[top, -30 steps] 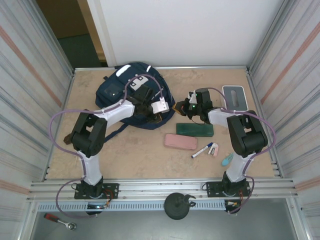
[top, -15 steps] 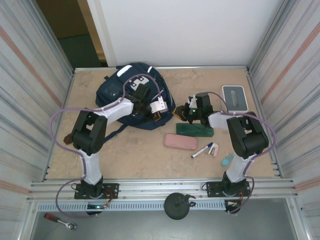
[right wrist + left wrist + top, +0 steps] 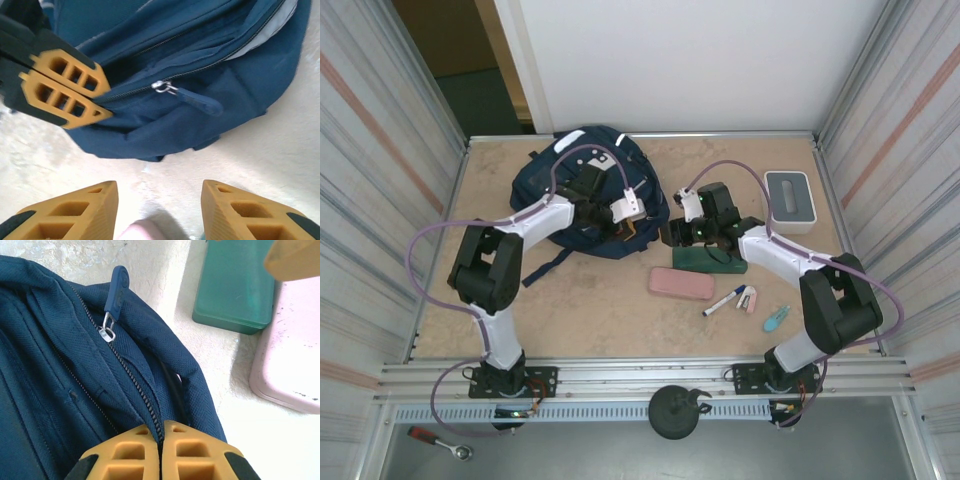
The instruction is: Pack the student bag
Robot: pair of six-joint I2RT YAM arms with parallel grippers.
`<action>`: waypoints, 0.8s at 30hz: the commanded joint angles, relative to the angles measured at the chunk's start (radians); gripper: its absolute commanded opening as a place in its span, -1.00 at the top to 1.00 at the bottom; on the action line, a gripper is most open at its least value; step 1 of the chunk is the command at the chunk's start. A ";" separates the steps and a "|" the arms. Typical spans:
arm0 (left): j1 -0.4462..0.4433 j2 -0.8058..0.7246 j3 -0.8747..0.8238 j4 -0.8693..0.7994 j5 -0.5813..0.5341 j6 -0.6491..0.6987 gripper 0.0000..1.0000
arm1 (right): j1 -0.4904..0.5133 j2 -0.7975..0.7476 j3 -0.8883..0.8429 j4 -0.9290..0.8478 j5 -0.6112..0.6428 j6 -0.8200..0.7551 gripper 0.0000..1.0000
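The left gripper pins the zip with the zipper slider partway along it, so the right gripper needs to pinch the zipper pull (image 3: 200, 102) and draw it toward the left gripper.
The student bag (image 3: 582, 185), a navy backpack, lies at the back left of the table. My left gripper (image 3: 638, 230) is at its right edge, shut on the fabric along the zip (image 3: 145, 400). The zip line runs up from between the fingers (image 3: 127, 455) to a blue zipper pull (image 3: 116, 292). My right gripper (image 3: 670, 233) hovers open just right of the bag, low over the table. In the right wrist view the bag (image 3: 165, 60) lies ahead of the open gripper (image 3: 160, 202), its zipper pull (image 3: 200, 103) lies flat, and the left gripper (image 3: 65, 87) pinches the bag.
A green box (image 3: 710, 258) and a pink case (image 3: 681, 283) lie right of the bag. A marker (image 3: 725, 300), a small white-pink item (image 3: 748, 298) and a teal item (image 3: 775, 318) lie further front right. A white-grey box (image 3: 787, 198) sits at the back right. Metal walls enclose the table.
My right arm has reached left, bringing its open gripper closer to the bag's right edge. The left gripper has shifted slightly back and left while holding the bag.
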 commanded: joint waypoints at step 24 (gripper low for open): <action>0.012 -0.071 -0.018 -0.023 0.072 0.029 0.96 | -0.048 0.316 0.290 -0.078 -0.218 -0.226 0.12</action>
